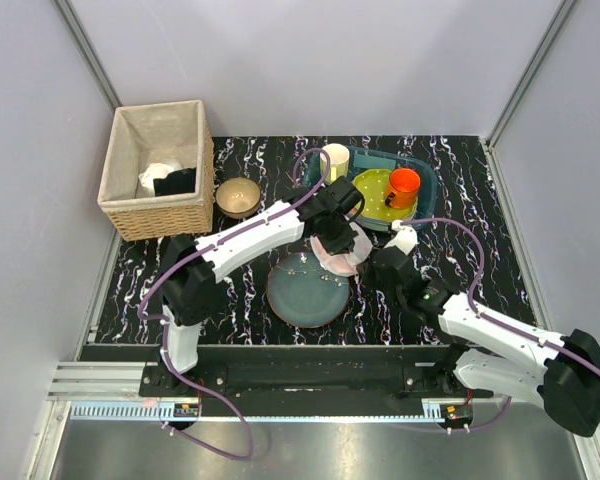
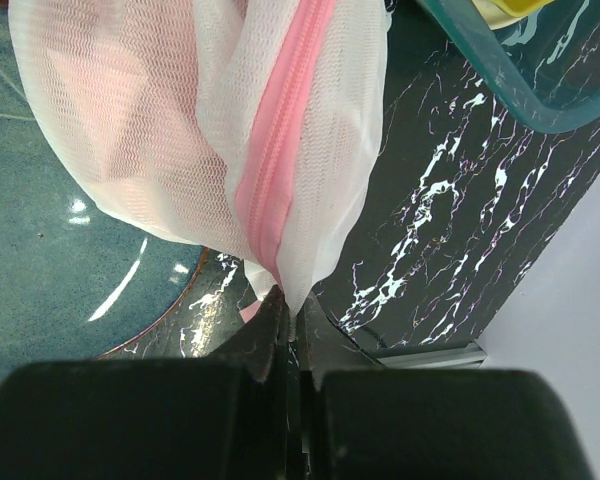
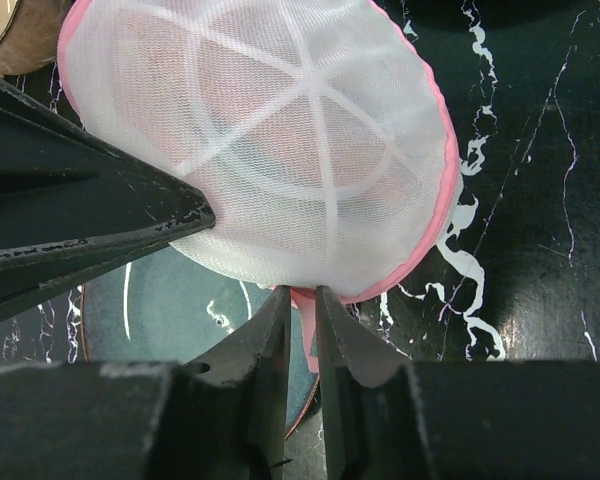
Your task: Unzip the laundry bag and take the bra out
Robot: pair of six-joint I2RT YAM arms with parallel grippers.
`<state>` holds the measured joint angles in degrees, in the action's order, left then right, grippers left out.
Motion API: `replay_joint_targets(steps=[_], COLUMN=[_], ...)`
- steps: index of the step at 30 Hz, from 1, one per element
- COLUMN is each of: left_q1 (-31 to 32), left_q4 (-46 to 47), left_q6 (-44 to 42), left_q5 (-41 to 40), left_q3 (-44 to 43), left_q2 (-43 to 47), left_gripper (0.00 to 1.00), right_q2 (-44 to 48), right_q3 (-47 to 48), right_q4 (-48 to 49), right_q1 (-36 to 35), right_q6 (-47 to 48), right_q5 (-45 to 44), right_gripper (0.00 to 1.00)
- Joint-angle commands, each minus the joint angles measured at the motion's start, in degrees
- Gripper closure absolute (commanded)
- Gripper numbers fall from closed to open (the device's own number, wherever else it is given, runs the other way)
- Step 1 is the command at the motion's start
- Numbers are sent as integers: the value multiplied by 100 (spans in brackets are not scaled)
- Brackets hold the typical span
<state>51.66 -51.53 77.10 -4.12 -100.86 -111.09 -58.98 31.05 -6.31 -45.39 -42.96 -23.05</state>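
My right fingers loosely surround the pink tab, so I need to open them and pinch the pink zip trim [image 3: 300, 294] at the laundry bag's lower rim.
The laundry bag [image 1: 338, 252], white mesh with pink zip trim, hangs above the right edge of the blue-grey plate [image 1: 302, 292]. My left gripper [image 1: 332, 232] is shut on a fold of its mesh beside the pink zip [image 2: 280, 170], as the left wrist view shows [image 2: 290, 305]. My right gripper [image 1: 372, 262] is opening at a pink tab at the bag's lower rim [image 3: 302, 298]. The bag's round face [image 3: 270, 140] fills the right wrist view. The bra is hidden; only a pale pink tint shows through the mesh [image 2: 110, 110].
A wicker basket [image 1: 120, 215] with white and black cloth stands at the back left. A brass bowl [image 1: 238, 196] sits beside it. A teal tray [image 1: 428, 195] at the back holds a yellow-green plate, an orange cup [image 1: 403, 186] and a cream cup [image 1: 335, 158].
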Motion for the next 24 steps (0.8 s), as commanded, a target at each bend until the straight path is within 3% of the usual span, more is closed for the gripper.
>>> replay_joint_targets(steps=[1, 12, 24], left_q1=[2, -7, 2], left_q4=[-279, -323, -367], left_q6=[51, 94, 130], left_q5=[-63, -124, -115], left_q3=[14, -56, -48], left_q2=[210, 263, 228], left_gripper=[100, 100, 100], right_q2=[123, 923, -192], right_q3=[24, -73, 218], right_q4=[94, -275, 182], right_q1=[-14, -181, -515], right_q6=[16, -46, -2], right_q5=[-113, -121, -139], right_gripper=[75, 74, 65])
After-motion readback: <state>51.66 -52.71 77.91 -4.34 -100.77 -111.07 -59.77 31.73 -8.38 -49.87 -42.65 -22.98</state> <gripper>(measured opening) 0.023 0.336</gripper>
